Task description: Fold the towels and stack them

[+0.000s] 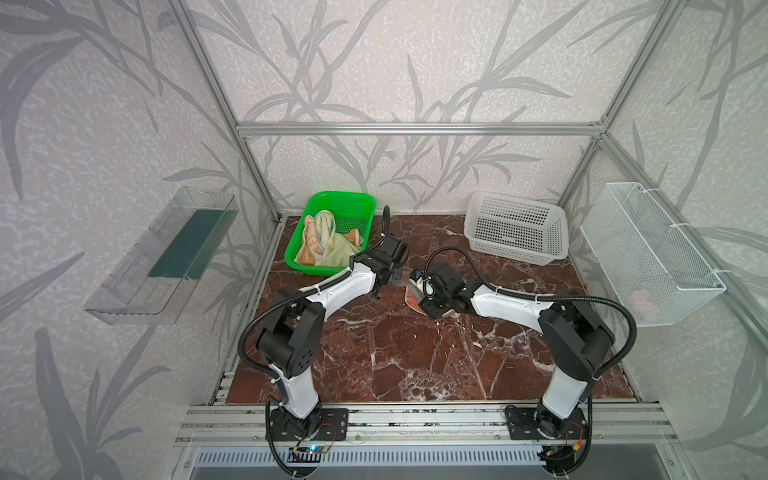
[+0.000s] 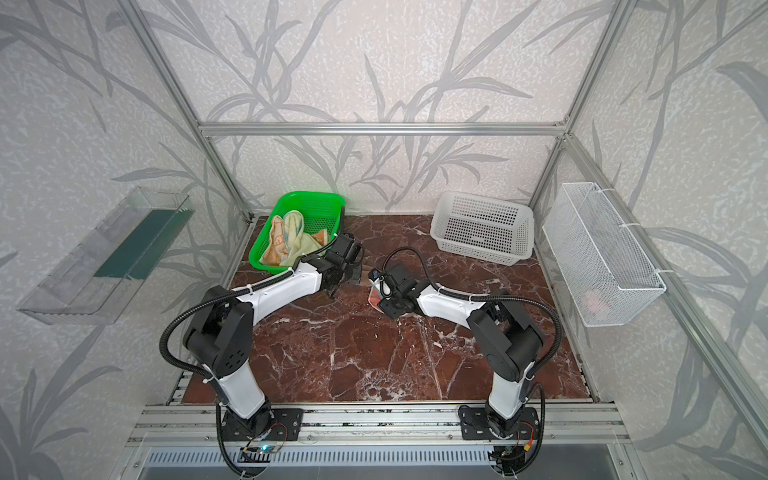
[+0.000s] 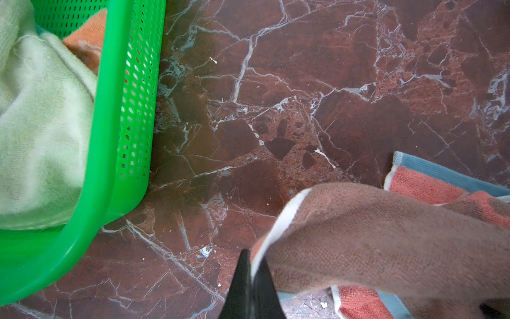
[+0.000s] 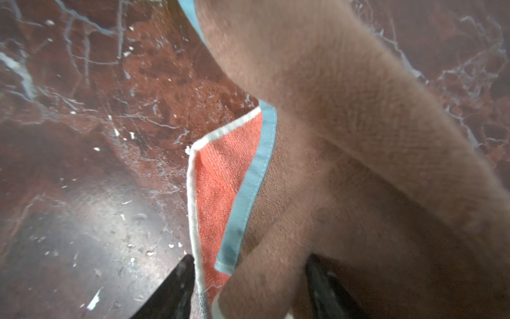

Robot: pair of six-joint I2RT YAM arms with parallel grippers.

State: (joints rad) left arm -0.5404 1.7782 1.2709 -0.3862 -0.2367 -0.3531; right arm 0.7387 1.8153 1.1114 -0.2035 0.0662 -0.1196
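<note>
A bunched brown fold is between my right gripper's fingers, so my right gripper should open, back away and take the teal edge's end (image 4: 227, 263) to spread out the towel.
The salmon-orange towel with the brown bear and teal edges (image 1: 412, 297) (image 2: 375, 297) lies bunched on the marble table between the two wrists. My left gripper (image 3: 252, 258) is shut on its white-trimmed edge (image 3: 278, 232), and the brown cloth (image 3: 386, 243) hangs down from there. My right gripper (image 4: 249, 258) stands open, its fingers (image 4: 182, 279) on either side of a brown fold (image 4: 345, 138) of the same towel. The pale yellow towel (image 1: 337, 250) (image 3: 41, 124) and the orange-cream towel with cartoon faces (image 1: 309, 245) lie crumpled in the green basket (image 1: 332, 195) (image 2: 307, 194).
The green basket's wall (image 3: 121, 138) stands close beside my left gripper. A white perforated basket (image 1: 515, 226) sits at the back right. A white wire basket (image 1: 652, 253) hangs on the right wall and a clear tray (image 1: 162, 253) on the left wall.
</note>
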